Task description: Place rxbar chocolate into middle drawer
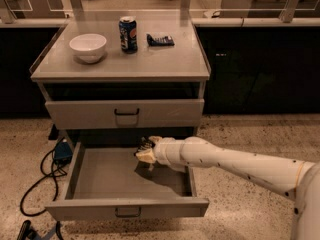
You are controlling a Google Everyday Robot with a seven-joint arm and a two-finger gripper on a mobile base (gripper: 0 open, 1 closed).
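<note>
My gripper is to let go of the rxbar chocolate. It will drop it near the centre of the open middle drawer's bottom (144,172).
The middle drawer (127,207) is pulled open at the bottom of the grey cabinet; its floor shows nothing lying on it. My gripper (145,151) hangs inside the drawer, over its back middle, with my white arm reaching in from the right. Its fingers are closed around a small dark thing, the rxbar chocolate (147,144), which is mostly hidden by them. The bar is held a little above the drawer floor.
On the cabinet top stand a white bowl (88,47), a blue soda can (128,34) and a blue-black wrapped bar (160,39). The drawer above (125,113) is shut. A blue box and black cables (45,171) lie on the floor at the left.
</note>
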